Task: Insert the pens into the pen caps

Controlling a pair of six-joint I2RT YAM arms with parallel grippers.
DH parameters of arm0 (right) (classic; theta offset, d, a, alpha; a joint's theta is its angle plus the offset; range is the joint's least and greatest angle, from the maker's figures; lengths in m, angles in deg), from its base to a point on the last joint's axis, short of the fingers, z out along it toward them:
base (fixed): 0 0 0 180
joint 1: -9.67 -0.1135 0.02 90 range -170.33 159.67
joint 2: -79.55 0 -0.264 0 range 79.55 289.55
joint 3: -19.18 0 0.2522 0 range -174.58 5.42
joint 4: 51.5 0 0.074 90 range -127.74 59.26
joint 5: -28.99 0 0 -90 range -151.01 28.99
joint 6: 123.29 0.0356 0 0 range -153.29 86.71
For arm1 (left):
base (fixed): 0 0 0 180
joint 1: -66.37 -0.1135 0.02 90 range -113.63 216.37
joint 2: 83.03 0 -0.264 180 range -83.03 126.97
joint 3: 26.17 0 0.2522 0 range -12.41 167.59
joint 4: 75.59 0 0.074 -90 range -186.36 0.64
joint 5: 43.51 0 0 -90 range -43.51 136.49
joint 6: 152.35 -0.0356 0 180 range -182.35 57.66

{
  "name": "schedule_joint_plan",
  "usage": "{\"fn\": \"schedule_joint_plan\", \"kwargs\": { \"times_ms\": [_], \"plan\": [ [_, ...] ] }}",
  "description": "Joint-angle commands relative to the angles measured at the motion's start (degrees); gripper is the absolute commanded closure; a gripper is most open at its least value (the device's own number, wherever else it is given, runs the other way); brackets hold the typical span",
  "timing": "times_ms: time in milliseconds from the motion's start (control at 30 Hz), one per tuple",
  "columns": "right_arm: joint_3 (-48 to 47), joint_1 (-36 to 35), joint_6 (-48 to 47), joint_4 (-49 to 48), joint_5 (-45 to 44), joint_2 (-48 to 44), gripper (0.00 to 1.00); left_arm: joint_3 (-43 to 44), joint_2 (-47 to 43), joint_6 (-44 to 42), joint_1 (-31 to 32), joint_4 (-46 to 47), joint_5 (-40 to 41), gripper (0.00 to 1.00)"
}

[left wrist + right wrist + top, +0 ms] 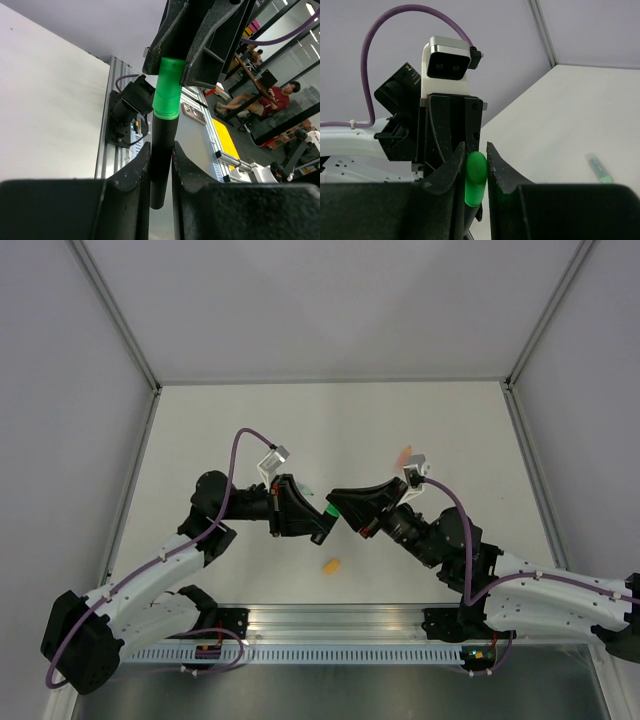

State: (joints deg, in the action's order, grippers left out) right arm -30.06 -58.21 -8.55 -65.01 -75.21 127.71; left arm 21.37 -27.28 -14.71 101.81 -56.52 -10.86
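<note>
My right gripper needs to open and take the green cap lower (166,111), close to the black pen, because right now it is pinching only the far end of the green cap.
My left gripper (161,150) is shut on the black pen (162,170) and holds it in the air over the table's middle. The bright green cap (167,90) sits on the pen's far end. My right gripper (474,147) is shut on that green cap (475,177), facing the left gripper. In the top view the two grippers meet tip to tip, left (318,530) and right (336,506), with the green cap (330,511) between them. A pale green pen (598,169) lies on the table. An orange cap (331,565) lies near the front edge. An orange-pink pen (403,454) lies partly hidden behind the right wrist.
The table is a white surface (220,430) enclosed by grey walls at the back and sides. An aluminium rail (330,625) with the arm bases runs along the near edge. The pale green cap is out of view.
</note>
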Motion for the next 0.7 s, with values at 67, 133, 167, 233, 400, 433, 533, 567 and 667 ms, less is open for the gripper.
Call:
{"fn": "schedule_joint_plan", "kwargs": {
  "times_ms": [67,133,167,233,400,433,533,567,667],
  "plan": [
    [-4.5,-3.49,-0.56,16.19,3.49,4.22,0.99,1.47,-0.73,1.41,-2.57,9.09,13.23,0.98],
    [-6.08,-3.4,-1.7,16.8,2.07,5.62,0.94,1.03,-0.29,0.18,-2.57,7.95,12.26,0.98],
    [-7.57,-3.49,-2.14,16.89,1.11,5.98,0.92,0.85,-0.03,-0.17,-2.57,7.94,10.95,0.98],
    [-10.2,-3.49,-3.19,17.68,0.31,7.56,0.87,0.06,0.85,-0.96,-2.57,7.85,9.89,0.98],
    [-14.43,-3.49,-4.43,19.97,-0.4,9.84,0.98,-2.31,0.16,-3.33,-2.57,7.42,9.09,0.98],
    [-15.13,-3.49,-4.43,20.49,0.04,9.93,0.99,-2.58,-0.02,-3.51,-2.57,7.33,9.18,0.98],
    [-14.79,-3.4,-3.9,20.85,2.24,9.5,1.0,-3.28,-0.55,-3.95,-2.57,7.33,10.23,0.98],
    [-14.44,-3.49,-3.73,20.76,2.59,9.23,1.0,-3.54,-0.64,-3.96,-2.57,7.85,10.23,0.98],
    [-12.42,-3.49,-3.99,20.41,3.91,7.74,1.0,-3.98,-0.38,-2.47,-2.57,11.52,8.75,0.98]
  ]
}}
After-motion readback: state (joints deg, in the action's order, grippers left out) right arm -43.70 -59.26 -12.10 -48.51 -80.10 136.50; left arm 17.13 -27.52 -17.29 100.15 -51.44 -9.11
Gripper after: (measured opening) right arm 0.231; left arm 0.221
